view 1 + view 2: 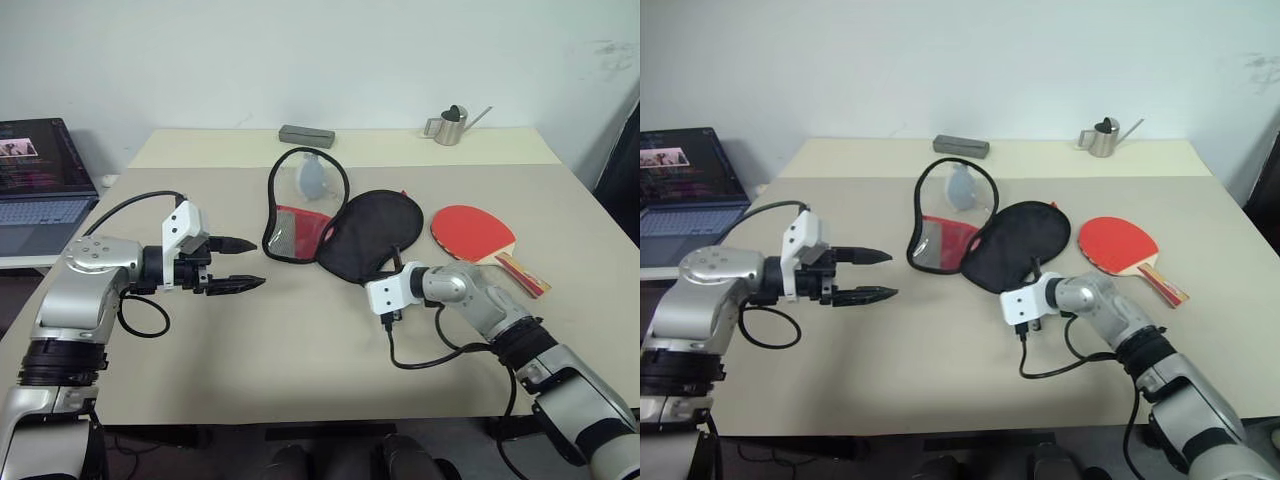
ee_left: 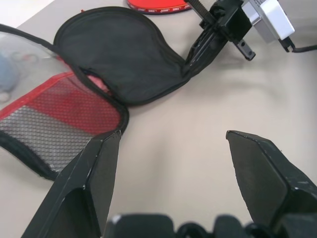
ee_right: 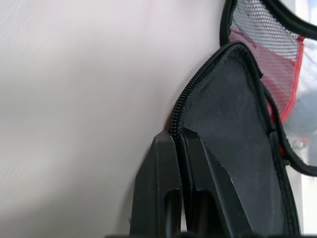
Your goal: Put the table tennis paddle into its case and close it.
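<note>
The robot's right gripper should release the black half of the case flat on the table (image 1: pixel 398 240), close beside the table tennis paddle.
The case lies unzipped and spread open mid-table, its clear half with the red mesh pocket (image 1: pixel 298 222) to the left and its black fabric half (image 1: pixel 368 232) to the right. My right gripper (image 3: pixel 177 135) is shut on the zip edge of the black half at its near end. The table tennis paddle (image 1: pixel 472 230) lies flat to the right of the case, red face up, with its striped handle (image 1: pixel 522 273) pointing toward the near right. My left gripper (image 1: pixel 258 263) hovers open to the left of the case, pointing at it, with nothing between its fingers (image 2: pixel 101 163).
A laptop (image 1: pixel 40 185) stands open on a side surface at the far left. At the table's back edge sit a grey block (image 1: pixel 306 134) and a small metal watering can (image 1: pixel 452 125). Black cables loop from both wrists onto the table (image 1: pixel 300 340).
</note>
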`<state>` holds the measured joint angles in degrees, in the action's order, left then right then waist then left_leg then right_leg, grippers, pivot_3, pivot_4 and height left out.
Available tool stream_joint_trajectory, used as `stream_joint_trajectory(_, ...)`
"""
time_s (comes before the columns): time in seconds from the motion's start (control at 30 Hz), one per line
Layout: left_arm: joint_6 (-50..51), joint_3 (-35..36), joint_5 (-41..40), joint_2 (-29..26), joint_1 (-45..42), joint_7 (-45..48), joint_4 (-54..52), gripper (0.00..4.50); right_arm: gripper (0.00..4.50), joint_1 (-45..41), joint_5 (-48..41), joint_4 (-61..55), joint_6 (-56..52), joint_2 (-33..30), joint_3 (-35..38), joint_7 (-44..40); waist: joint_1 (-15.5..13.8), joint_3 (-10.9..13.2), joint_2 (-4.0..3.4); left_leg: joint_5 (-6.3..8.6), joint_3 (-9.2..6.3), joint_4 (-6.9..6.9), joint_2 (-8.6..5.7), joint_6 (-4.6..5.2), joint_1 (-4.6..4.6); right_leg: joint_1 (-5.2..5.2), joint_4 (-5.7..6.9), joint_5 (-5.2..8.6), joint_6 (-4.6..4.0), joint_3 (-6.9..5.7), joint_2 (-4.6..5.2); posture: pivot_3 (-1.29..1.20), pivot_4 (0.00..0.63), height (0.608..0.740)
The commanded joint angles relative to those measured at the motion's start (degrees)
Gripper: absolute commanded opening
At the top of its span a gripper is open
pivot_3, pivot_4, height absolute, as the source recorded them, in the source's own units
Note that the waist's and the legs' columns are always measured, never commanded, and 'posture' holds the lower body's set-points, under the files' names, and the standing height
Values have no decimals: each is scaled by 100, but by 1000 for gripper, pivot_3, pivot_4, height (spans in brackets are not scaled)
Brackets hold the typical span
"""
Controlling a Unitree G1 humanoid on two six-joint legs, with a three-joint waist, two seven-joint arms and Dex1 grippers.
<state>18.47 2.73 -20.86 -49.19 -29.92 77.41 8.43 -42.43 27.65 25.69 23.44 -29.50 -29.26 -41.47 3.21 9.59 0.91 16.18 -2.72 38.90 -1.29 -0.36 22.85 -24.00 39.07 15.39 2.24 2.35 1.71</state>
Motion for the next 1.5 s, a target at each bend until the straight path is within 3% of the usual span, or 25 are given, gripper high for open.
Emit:
stream_joint_trajectory(0.03,146,-26,-211,-47,130,146,-438,3743,43,-47,-221,-67,284,-344,212,-259,0,0,0,0,0,0,0,0,0,1,0,0,0,0,0,0,150,740)
stream_joint_trajectory(0.63,348,-422,-413,323,-230,314,-701,3743,43,-87,-494,277,1077,-1504,437,-976,-47,0,0,0,2,2,0,1,-1,8,-3,0,0,0,0,0,150,740)
stream_joint_trajectory(1.5,88,-593,-290,513,-437,426,-340,3743,43,-171,-141,872,1340,-1881,480,-815,-97,0,0,-1,0,5,-1,1,-14,27,-7,1,0,-2,0,0,150,740)
